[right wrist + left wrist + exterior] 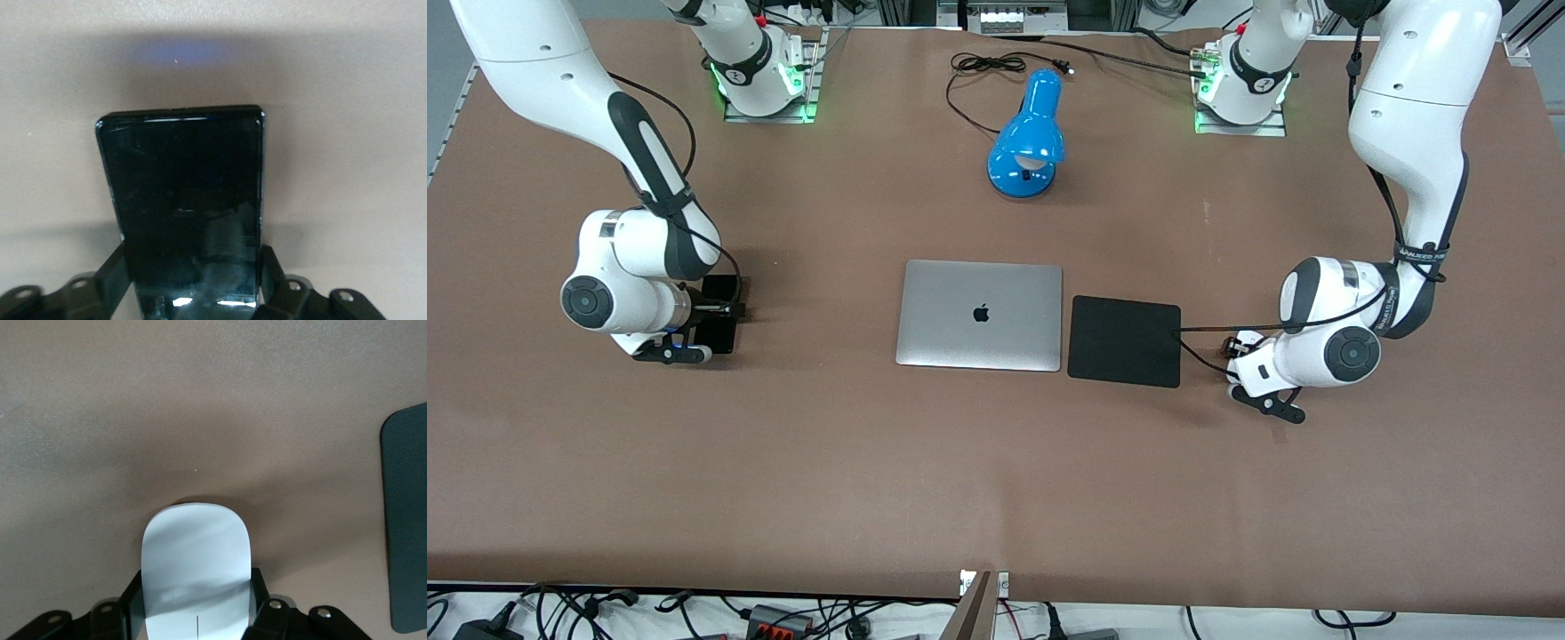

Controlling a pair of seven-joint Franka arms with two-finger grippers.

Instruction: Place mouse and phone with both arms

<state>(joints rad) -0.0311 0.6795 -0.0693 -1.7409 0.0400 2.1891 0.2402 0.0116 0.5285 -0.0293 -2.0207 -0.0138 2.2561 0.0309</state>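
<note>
Next, I release the white mouse from my left gripper on the middle of the black mouse pad (1120, 340) next to the laptop.
The white mouse (195, 560) sits between the fingers of my left gripper (197, 587), which press on both of its sides, just over the brown table. In the front view this gripper (1238, 347) is low beside the black mouse pad (1125, 340), at the right arm's end, and its hand hides the mouse. The black phone (187, 193) is clamped by its long edges in my right gripper (193, 267). In the front view that gripper (725, 311) holds the phone (720, 289) low at the table, at the end of the arm on the left.
A closed silver laptop (980, 314) lies mid-table with the mouse pad right beside it; the pad's edge shows in the left wrist view (407, 520). A blue desk lamp (1030, 138) and its black cable (987, 67) lie farther from the front camera, between the arm bases.
</note>
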